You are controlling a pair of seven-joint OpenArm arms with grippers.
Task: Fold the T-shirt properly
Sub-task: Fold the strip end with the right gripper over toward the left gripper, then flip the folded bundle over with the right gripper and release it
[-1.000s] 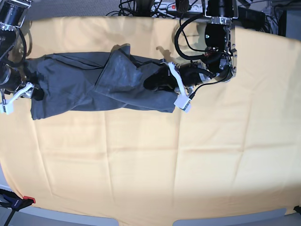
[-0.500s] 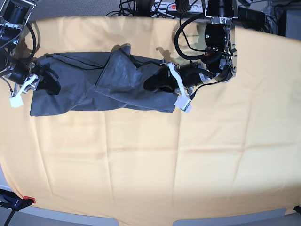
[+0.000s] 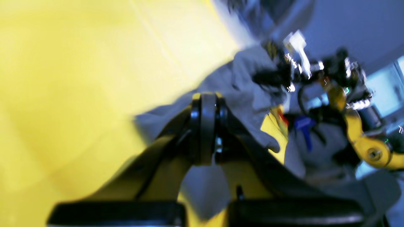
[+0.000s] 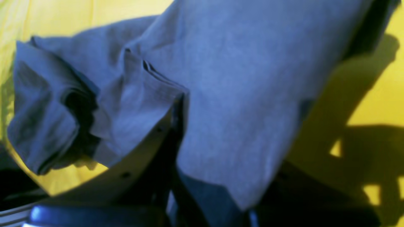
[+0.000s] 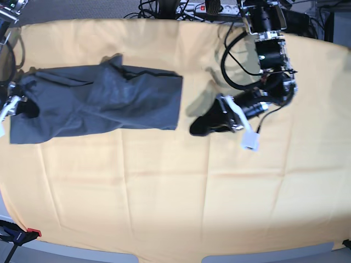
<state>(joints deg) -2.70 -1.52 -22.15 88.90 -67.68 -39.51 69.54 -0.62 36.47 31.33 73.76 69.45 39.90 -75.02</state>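
Next, I let go of the T-shirt's end with my right gripper over the shirt's opposite edge (image 5: 180, 105), the one nearest my left gripper.
The dark slate-grey T-shirt (image 5: 104, 101) lies folded into a long band across the left half of the yellow cloth (image 5: 175, 192). My right gripper (image 5: 19, 107) is at the shirt's far left end. In the right wrist view it (image 4: 181, 101) is shut on bunched shirt fabric (image 4: 240, 94). My left gripper (image 5: 194, 129) hovers just right of the shirt's right edge, apart from it. In the blurred left wrist view its fingers (image 3: 205, 126) meet with nothing between them, and the shirt (image 3: 243, 91) lies behind.
Cables and a power strip (image 5: 192, 8) lie along the table's back edge. A red-tipped clamp (image 5: 22, 234) sits at the front left corner. The right arm (image 3: 318, 72) shows in the left wrist view beyond the shirt.
The left gripper, still shut, left its place over the shirt's right end and moved right and forward. The shirt shifted left and lies flatter. The right gripper pulled left with its end.
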